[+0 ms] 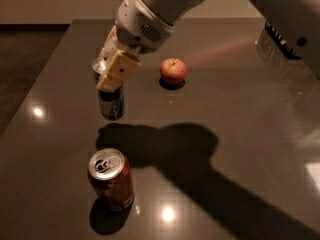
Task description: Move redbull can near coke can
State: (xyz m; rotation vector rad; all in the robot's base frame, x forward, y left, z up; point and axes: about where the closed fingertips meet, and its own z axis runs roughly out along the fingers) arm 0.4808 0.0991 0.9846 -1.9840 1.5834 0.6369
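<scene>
Next, I let go of the redbull can upright on the table [134, 154], close behind the coke can.
The redbull can [112, 104] is slim and dark with a silver top, upright at the left middle of the dark table [250, 124]. My gripper [107, 74] comes down from the upper right and is shut on the can's upper half, one tan finger [119, 69] across its front. The can's base is off the table. The coke can [111, 180], wider and red with a silver top and pull tab, stands upright near the front left, about a can's height in front of the redbull can.
A red apple [173, 70] lies on the table to the right of the gripper. The arm's broad shadow [190, 154] falls across the table's middle. The table's left edge [30, 91] runs well to the left of the cans.
</scene>
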